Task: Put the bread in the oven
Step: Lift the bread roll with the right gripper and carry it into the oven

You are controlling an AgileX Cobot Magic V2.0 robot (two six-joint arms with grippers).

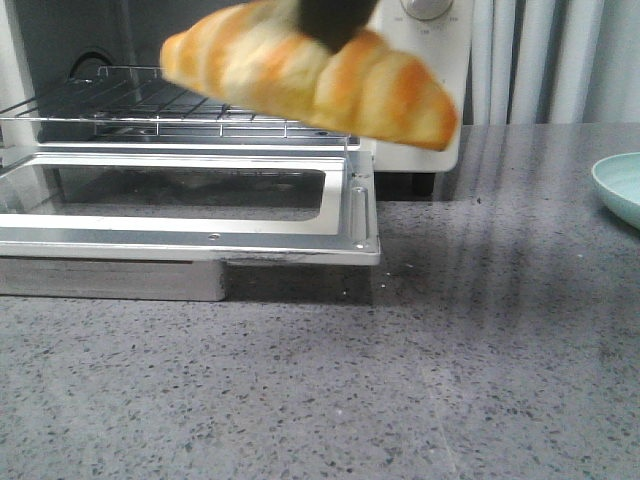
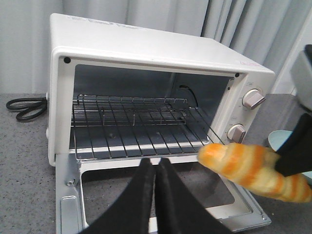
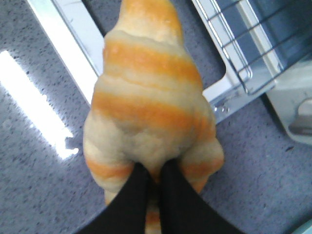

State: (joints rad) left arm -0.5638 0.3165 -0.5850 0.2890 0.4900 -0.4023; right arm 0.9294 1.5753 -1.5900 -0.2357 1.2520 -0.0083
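Note:
The robot's right gripper needs to release the bread on the middle of the bare wire rack [image 1: 223, 82] inside the oven.
The bread [image 1: 310, 75], a golden-orange croissant roll with cream stripes, hangs in the air in front of the oven's right side, above the open door's right end. My right gripper [image 1: 335, 22] is shut on the bread's middle; it also shows in the right wrist view [image 3: 155, 168], pinching the bread [image 3: 148, 92]. The white oven [image 2: 146, 53] stands with its door [image 1: 190, 235] folded down flat and its wire rack [image 2: 131, 122] bare. My left gripper [image 2: 156, 163] is shut and empty above the open door, left of the bread [image 2: 253, 170].
A pale green plate [image 1: 620, 185] sits at the table's right edge. The oven's dials [image 2: 246, 114] are on its right panel. A black cable [image 2: 24, 107] lies coiled left of the oven. The speckled grey counter [image 1: 400, 380] spreads in front.

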